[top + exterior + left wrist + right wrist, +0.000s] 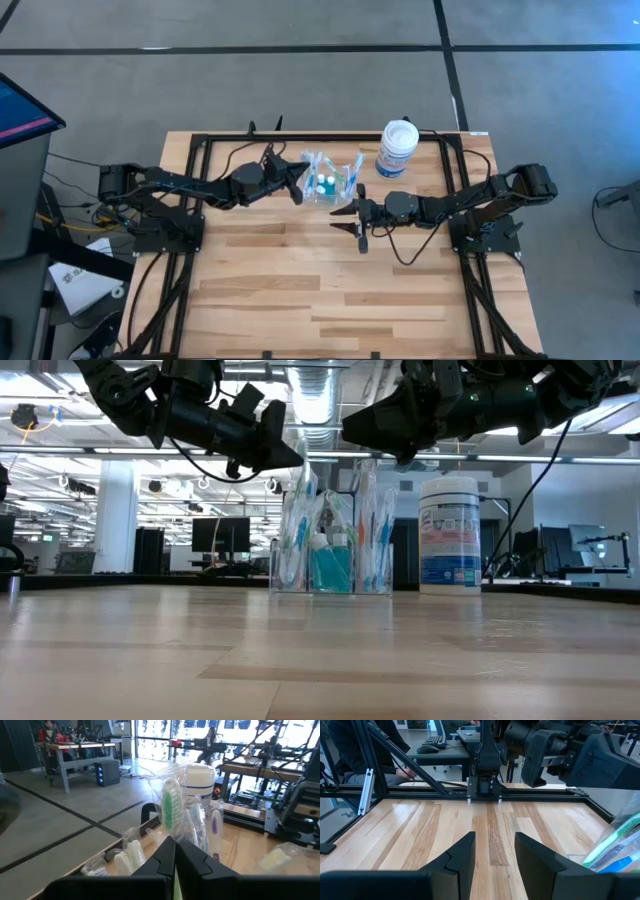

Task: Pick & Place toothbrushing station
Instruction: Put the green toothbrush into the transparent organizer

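Observation:
The robot's left gripper needs to release the wrapped green toothbrush upright in the clear organizer [311, 186] beside the teal bottle.
The toothbrushing station [330, 181] is a small clear organizer holding wrapped toothbrushes and a teal bottle. It stands upright with its base on the wooden table [330, 575], in the far middle. My left gripper [300, 186] is shut and level, its tips at the station's left side, up by the toothbrush tops [172, 805]. My right gripper [352, 228] hangs open above the table just on the near-right side of the station, with nothing between its fingers [462, 852]. My left gripper has its shut fingertips [175, 851] right at the wrapped toothbrushes standing in the station's left side, coming in level from the table's left. I cannot tell whether they touch the wrappers.
A white jar with a blue label [397, 148] stands to the far right of the station, close to the black frame rail [320, 137] along the table's far edge. Bare wood [320, 290] spreads across the near half of the table.

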Robot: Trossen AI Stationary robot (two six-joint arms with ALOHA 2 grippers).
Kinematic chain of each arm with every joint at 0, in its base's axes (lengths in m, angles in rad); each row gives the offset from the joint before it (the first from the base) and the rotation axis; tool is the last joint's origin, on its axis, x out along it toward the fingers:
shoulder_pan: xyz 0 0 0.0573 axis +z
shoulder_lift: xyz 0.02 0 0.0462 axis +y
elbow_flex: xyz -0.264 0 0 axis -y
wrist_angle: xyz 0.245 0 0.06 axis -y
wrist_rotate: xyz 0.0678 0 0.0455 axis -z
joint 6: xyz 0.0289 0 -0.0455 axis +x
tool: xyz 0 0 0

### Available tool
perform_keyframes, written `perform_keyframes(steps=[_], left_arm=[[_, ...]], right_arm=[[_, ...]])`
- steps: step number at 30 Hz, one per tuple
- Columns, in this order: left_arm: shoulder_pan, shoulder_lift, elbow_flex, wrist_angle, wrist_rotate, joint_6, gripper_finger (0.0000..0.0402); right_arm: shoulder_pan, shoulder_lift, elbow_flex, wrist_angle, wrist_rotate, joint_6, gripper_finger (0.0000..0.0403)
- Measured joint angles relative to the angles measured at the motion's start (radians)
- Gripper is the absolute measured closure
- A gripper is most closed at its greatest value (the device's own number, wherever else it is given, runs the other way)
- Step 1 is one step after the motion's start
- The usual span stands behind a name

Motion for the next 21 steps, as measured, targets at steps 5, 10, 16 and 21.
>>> perform_keyframes(steps=[5,10,16,21], left_arm=[[0.0,0.0,0.0,-0.003,0.006,-0.001,0.0401],[0.0,0.0,0.0,-0.011,0.006,-0.002,0.0401],[0.0,-0.002,-0.045,-0.009,-0.003,-0.034,0.0401],[0.0,-0.002,-0.117,0.082,-0.004,-0.064,0.0401]], right_arm=[[0.0,0.0,0.0,-0.003,0.0,0.0,0.0275],[0.0,0.0,0.0,-0.008,0.0,0.0,0.0275],[0.0,0.0,0.0,-0.008,0.0,0.0,0.0275],[-0.004,0.0,0.0,-0.008,0.0,-0.001,0.0275]])
